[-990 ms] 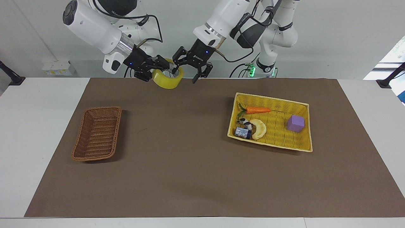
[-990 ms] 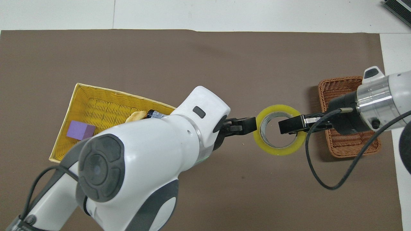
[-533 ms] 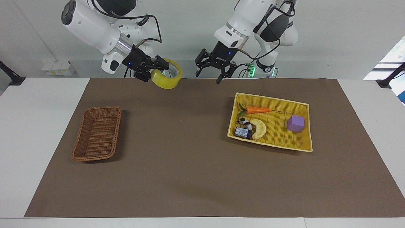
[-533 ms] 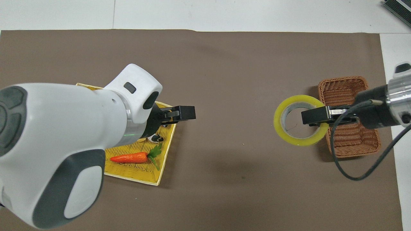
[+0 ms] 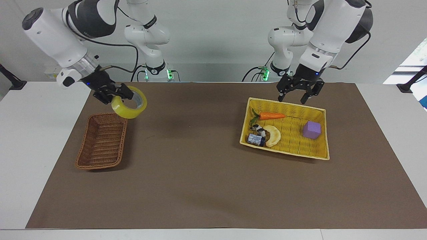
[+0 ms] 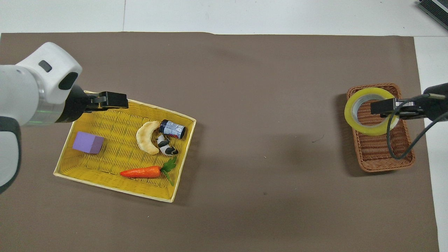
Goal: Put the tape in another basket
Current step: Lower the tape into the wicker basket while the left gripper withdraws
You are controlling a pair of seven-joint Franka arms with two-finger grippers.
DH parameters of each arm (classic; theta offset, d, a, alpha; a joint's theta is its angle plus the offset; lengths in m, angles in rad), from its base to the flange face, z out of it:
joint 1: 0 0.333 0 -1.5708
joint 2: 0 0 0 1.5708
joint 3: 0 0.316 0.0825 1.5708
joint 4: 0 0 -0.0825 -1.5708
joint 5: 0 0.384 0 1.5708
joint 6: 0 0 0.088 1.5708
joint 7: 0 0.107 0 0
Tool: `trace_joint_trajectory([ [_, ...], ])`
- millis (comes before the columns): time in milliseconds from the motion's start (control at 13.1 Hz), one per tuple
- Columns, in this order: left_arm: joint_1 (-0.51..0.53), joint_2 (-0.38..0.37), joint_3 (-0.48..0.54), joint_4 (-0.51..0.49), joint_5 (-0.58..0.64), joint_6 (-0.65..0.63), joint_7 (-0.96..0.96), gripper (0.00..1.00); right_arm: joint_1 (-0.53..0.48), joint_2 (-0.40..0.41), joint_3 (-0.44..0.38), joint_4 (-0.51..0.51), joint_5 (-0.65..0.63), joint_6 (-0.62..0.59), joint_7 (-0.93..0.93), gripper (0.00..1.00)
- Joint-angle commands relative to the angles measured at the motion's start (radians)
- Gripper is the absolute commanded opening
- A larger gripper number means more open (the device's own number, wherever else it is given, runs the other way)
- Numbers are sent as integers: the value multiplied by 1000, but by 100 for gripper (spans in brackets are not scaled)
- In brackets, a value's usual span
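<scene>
Next, my right hand releases the yellow tape roll, which hangs high beside that basket now, on the middle of the small brown wicker basket's bottom [image 6: 378,127].
My right gripper [image 5: 120,95] is shut on the rim of the yellow tape roll [image 5: 125,112] and holds it high in the air beside the small brown wicker basket [image 5: 103,141]. In the overhead view the tape [image 6: 351,111] and the right gripper [image 6: 380,106] cover part of that basket [image 6: 381,155]. The brown basket holds nothing. My left gripper [image 5: 293,98] is open and empty, in the air over the yellow basket [image 5: 293,143]. It also shows in the overhead view [image 6: 117,100].
The yellow basket [image 6: 112,140] at the left arm's end holds a carrot [image 6: 141,173], a pale banana [image 6: 146,141], a purple block [image 6: 88,142], a small can [image 6: 173,129] and a small black-and-white figure [image 6: 166,148]. A brown mat [image 5: 200,173] covers the table.
The left gripper drew back from the tape to the yellow basket. The right gripper carried the tape from the table's middle toward the brown basket.
</scene>
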Motion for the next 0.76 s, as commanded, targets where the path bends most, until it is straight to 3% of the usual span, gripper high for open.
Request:
trace_joint_trajectory([
  [0,79,-8,-14,16,41,-74,24,100,-72,99,11,12,13,76,-108,0],
  [305,136,6,-14,57,132,-155,199,100,-167,159,11,-19,14,97,-208,0],
  [686,245,-2,-12,50,133,-203,294,100,-235,196,11,-109,86,168,-331,0],
])
